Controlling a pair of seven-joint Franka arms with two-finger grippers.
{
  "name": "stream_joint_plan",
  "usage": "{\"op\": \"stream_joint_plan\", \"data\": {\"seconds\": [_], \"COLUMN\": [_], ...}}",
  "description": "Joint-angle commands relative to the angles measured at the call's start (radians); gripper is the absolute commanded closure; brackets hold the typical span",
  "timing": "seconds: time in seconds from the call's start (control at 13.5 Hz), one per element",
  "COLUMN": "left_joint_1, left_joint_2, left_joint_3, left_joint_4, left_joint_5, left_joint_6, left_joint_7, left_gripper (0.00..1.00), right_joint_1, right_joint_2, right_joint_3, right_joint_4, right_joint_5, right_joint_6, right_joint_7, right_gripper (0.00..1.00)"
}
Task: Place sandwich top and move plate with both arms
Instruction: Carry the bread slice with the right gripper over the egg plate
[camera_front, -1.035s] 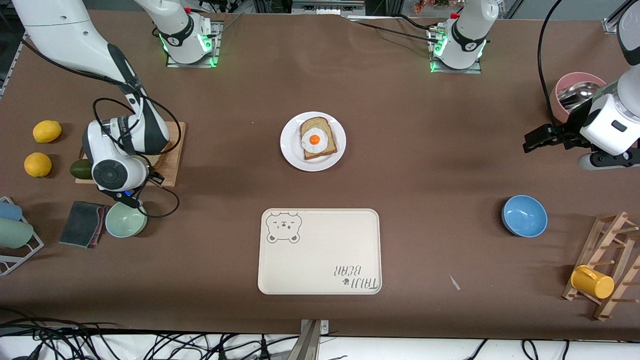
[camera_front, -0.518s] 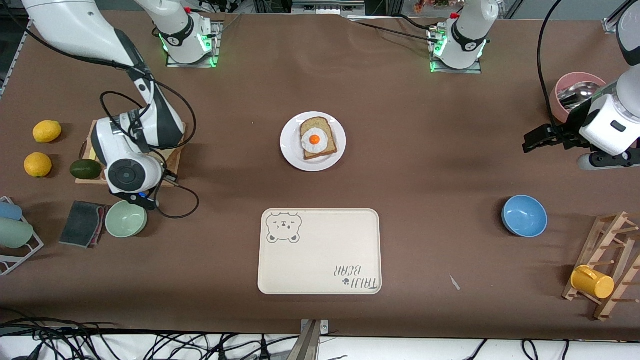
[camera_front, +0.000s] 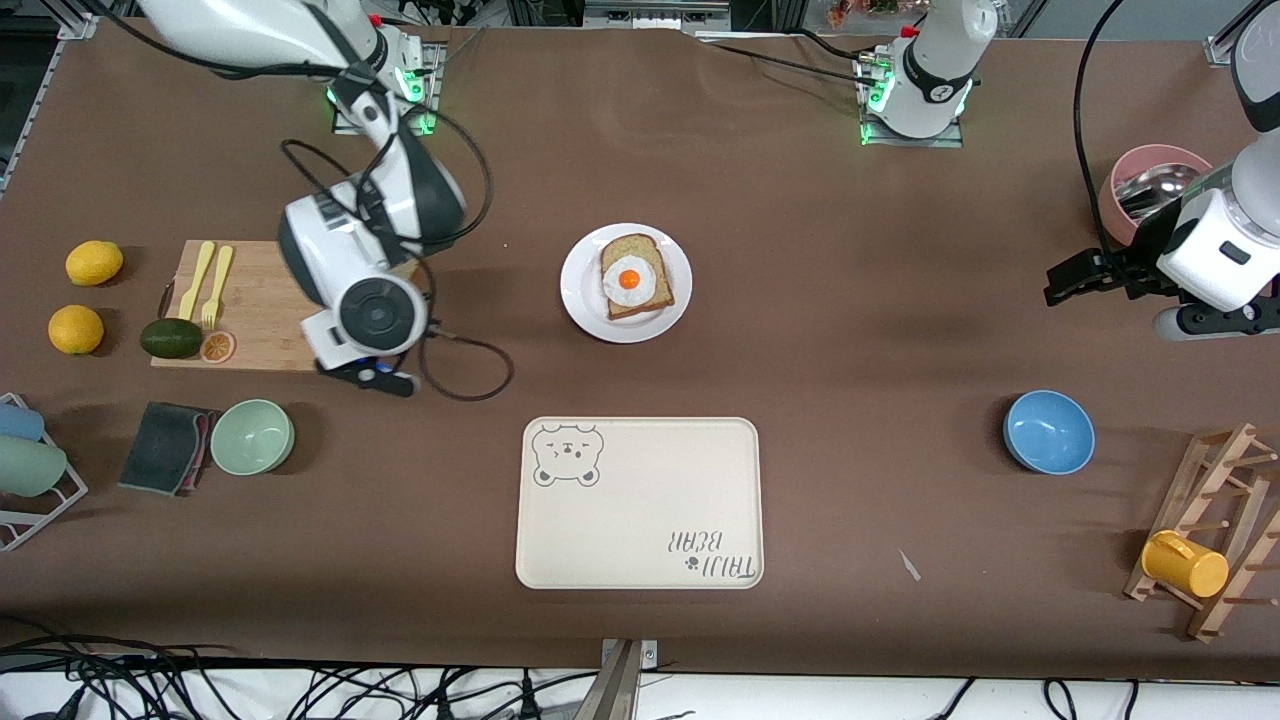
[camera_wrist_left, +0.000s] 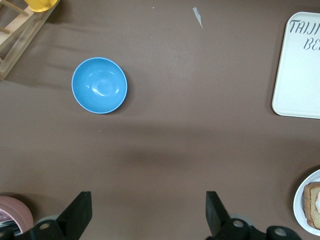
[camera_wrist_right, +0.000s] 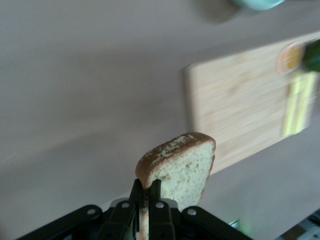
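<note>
The sandwich top will go down over the egg-topped slice on the white plate (camera_front: 624, 269), put there by my right gripper.
The sandwich top (camera_wrist_right: 182, 167), a tan slice with a brown crust, hangs on edge in my right gripper (camera_wrist_right: 148, 187), which is shut on its crust. In the front view that gripper is hidden under the right arm's wrist (camera_front: 365, 315), over the table at the cutting board's edge on the plate's side. The white plate (camera_front: 580, 300) sits mid-table with an egg-topped slice (camera_front: 635, 278) on it. My left gripper (camera_front: 1068, 280) waits open and empty over the left arm's end of the table. The left wrist view shows it (camera_wrist_left: 148, 212) and the plate's rim (camera_wrist_left: 301, 210).
A wooden cutting board (camera_front: 255, 300) holds yellow cutlery and an avocado (camera_front: 170, 338). Two lemons (camera_front: 95, 262) and a green bowl (camera_front: 252, 436) lie near it. The cream bear tray (camera_front: 640, 520) lies nearer the camera than the plate. A blue bowl (camera_front: 1048, 432), pink bowl (camera_front: 1150, 185) and mug rack (camera_front: 1215, 530) stand at the left arm's end.
The right arm has swung from over the cutting board toward the plate, uncovering the board. The left arm has not moved.
</note>
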Motion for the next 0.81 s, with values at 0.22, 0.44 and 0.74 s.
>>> {"op": "stream_joint_plan", "data": {"seconds": [0.22, 0.44, 0.74], "left_joint_1": [-0.006, -0.006, -0.006], "left_joint_2": [0.006, 0.006, 0.007], "left_joint_3": [0.0, 0.0, 0.0], "left_joint_4": [0.012, 0.012, 0.01], "left_joint_5": [-0.006, -0.006, -0.006], "left_joint_6": [-0.015, -0.015, -0.016], "left_joint_7": [-0.003, -0.002, -0.003], "left_gripper": [0.0, 0.0, 0.0], "right_joint_1": [0.127, 0.199, 0.293], "right_joint_2": [0.029, 0.08, 0.178], "right_joint_3": [0.001, 0.001, 0.001], "right_joint_4": [0.111, 0.183, 0.243], "right_joint_5": [0.222, 0.292, 0.348], "right_joint_6": [-0.015, 0.049, 0.203], "right_joint_7": [0.02, 0.068, 0.091], "right_gripper": [1.0, 1.0, 1.0]}}
